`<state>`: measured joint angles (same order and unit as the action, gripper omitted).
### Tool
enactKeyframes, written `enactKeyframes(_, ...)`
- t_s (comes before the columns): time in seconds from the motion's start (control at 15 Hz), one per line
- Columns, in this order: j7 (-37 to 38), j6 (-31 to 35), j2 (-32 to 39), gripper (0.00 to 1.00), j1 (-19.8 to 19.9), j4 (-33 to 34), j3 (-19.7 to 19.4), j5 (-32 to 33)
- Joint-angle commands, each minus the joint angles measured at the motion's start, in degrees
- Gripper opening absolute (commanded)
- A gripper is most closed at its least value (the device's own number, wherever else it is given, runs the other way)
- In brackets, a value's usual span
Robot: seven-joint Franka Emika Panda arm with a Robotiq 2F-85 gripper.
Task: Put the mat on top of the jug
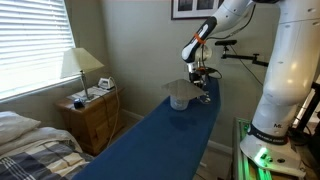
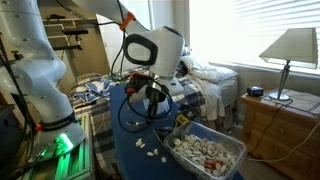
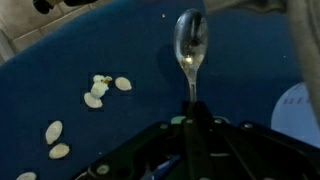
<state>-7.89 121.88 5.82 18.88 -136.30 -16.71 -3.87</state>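
Observation:
Next, I release the metal spoon from my gripper on the mat (image 1: 180,87) that covers the top of the jug. The spoon is now held just beside the jug.
The mat lies on top of the jug. The jug (image 1: 178,95), a whitish translucent container, stands on the blue-covered board (image 1: 150,140). My gripper (image 1: 203,88) hangs just beside it, on its far side. In the wrist view the gripper (image 3: 192,112) is shut on the handle of a metal spoon (image 3: 190,45), whose bowl points away over the blue surface. A whitish edge at the right of the wrist view (image 3: 303,110) may be the jug. The gripper also shows in an exterior view (image 2: 152,100).
Pale shell-like pieces (image 3: 103,90) lie scattered on the blue surface. A clear tub of such pieces (image 2: 210,152) stands at the board's end. A nightstand with a lamp (image 1: 85,100) and a bed (image 1: 30,145) are beside the board.

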Motion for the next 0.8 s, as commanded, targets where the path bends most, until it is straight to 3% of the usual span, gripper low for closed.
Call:
enactKeyframes(0.0, 1.63, -3.55, -4.73, 0.02, -0.54, -0.98, -0.58, 4.0)
enactKeyframes(0.33, 6.49, -6.58, -5.96, 0.02, 0.15, -0.45, -1.6, 12.24)
enactKeyframes(0.73, 8.39, -7.26, -7.11, 0.02, 0.71, -0.22, -2.88, 15.27)
